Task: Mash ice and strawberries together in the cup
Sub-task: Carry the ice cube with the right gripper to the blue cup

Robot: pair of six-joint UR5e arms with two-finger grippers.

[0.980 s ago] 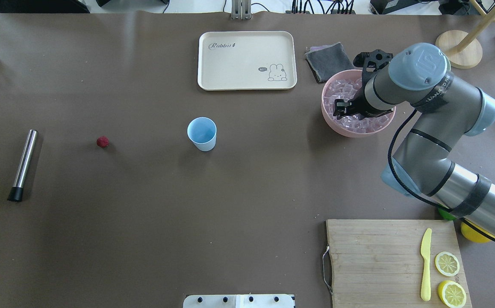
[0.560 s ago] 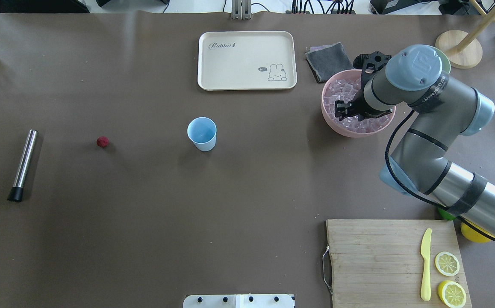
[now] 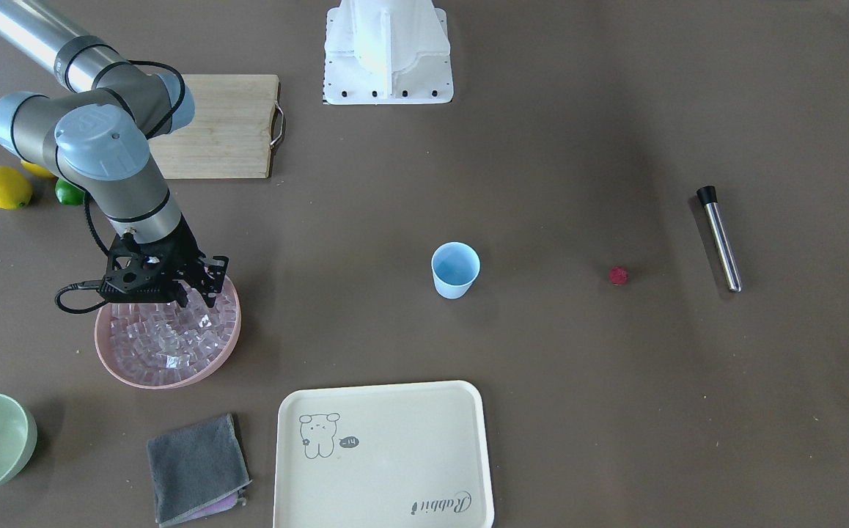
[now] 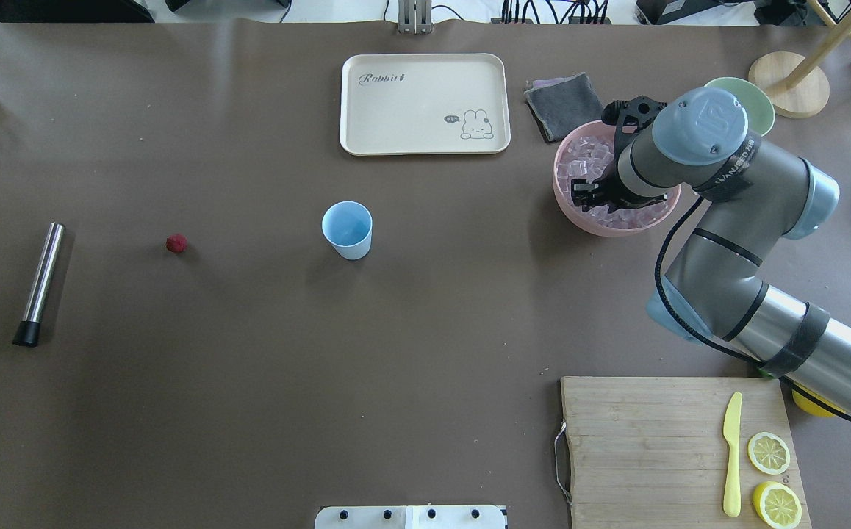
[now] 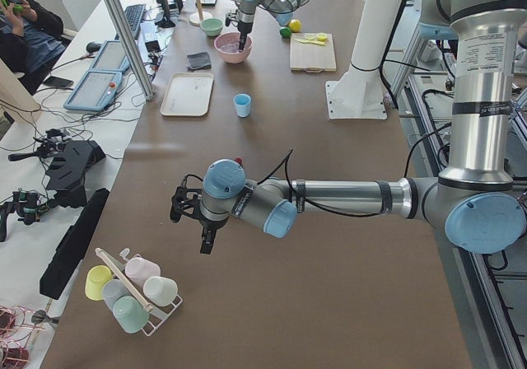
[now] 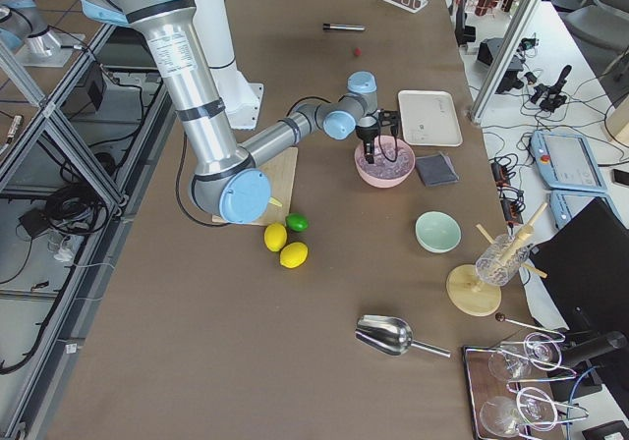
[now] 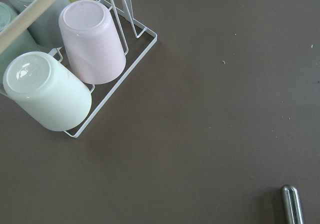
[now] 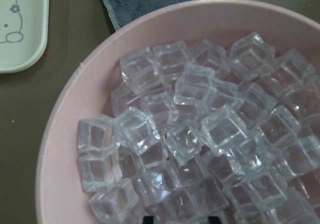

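Note:
I need to release an ice cube from my right gripper inside the light blue cup [image 3: 456,265], between the pink bowl and the strawberry.
The ice [image 8: 200,134] is a heap of clear cubes that fills the pink bowl [image 4: 602,228], also seen in the front view [image 3: 113,367]. My right gripper [image 4: 586,193] points down into the bowl, its fingertips [image 3: 212,297] closing on an ice cube. The light blue cup [image 4: 347,229] stands upright mid-table, apart from the bowl. The dark red strawberry [image 4: 176,243] lies on the table left of the cup. My left gripper [image 5: 204,239] shows only in the exterior left view, over bare table, and I cannot tell its state.
A steel muddler [image 4: 41,283] lies at the far left. A cream tray [image 4: 424,103], a grey cloth [image 4: 569,103] and a pale green bowl [image 4: 752,103] sit at the back. A cutting board [image 4: 653,448] holds a knife and lemon slices. A cup rack [image 7: 75,69] is below my left wrist.
My right arm's wrist and elbow have shifted, uncovering the pale green bowl; the gripper has stayed over the ice in the pink bowl. Cup, strawberry and muddler have not moved.

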